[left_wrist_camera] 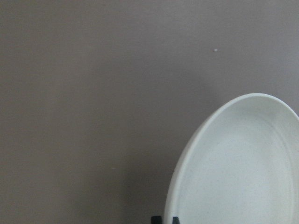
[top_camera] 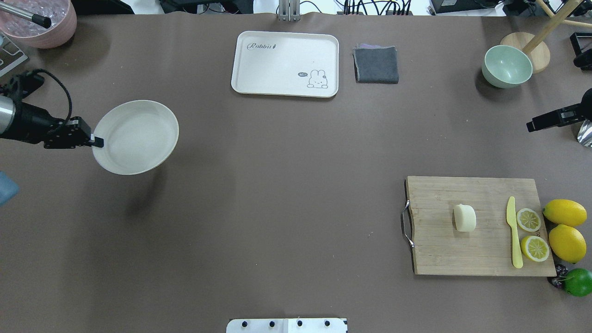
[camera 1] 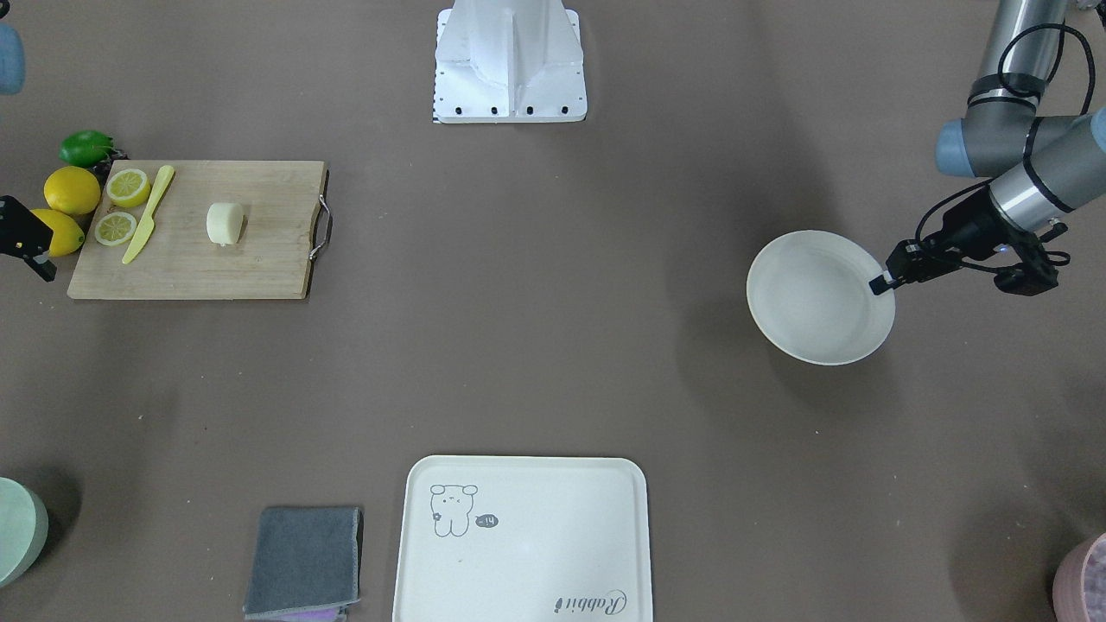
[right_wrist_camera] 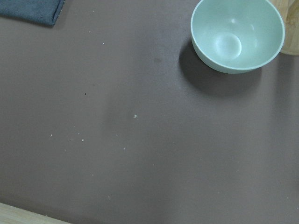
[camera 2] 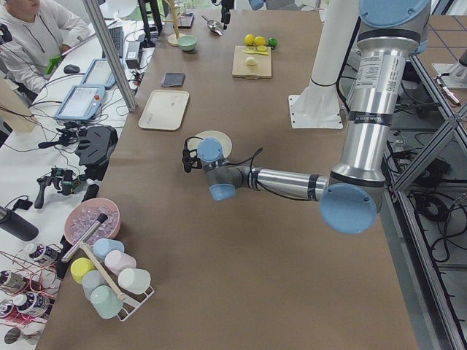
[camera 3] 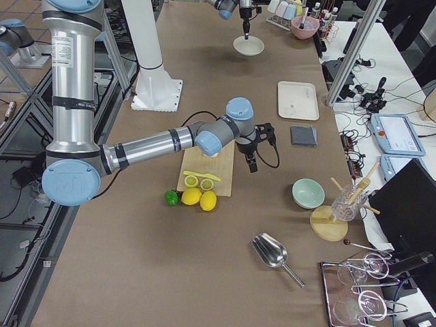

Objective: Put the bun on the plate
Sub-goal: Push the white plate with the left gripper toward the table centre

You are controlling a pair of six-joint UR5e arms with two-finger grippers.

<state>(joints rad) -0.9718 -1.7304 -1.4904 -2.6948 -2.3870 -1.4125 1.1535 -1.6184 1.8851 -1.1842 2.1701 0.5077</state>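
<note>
Next, my left gripper sets the plate, now held above the table, down and releases it on the bare table (camera 1: 502, 273) between the white stand and the cartoon tray.
The bun (top_camera: 465, 217) lies on its side on the wooden cutting board (top_camera: 444, 249), alone at mid-board; it also shows as a pale bun (camera 1: 225, 224) in the front view. My left gripper (top_camera: 97, 141) is shut on the near rim of the plate (top_camera: 135, 137), holding it above the table with its shadow below. The plate (left_wrist_camera: 243, 172) fills the left wrist view's lower right. My right gripper (top_camera: 532, 126) hangs above the table at the right edge, beyond the board, open and holding nothing.
A yellow knife (top_camera: 513, 231), two lemon halves (top_camera: 528, 219), two lemons (top_camera: 565, 212) and a lime (top_camera: 578, 281) sit at the board's right end. A cartoon tray (top_camera: 285, 63), grey cloth (top_camera: 376, 64) and green bowl (top_camera: 507, 66) line the far side.
</note>
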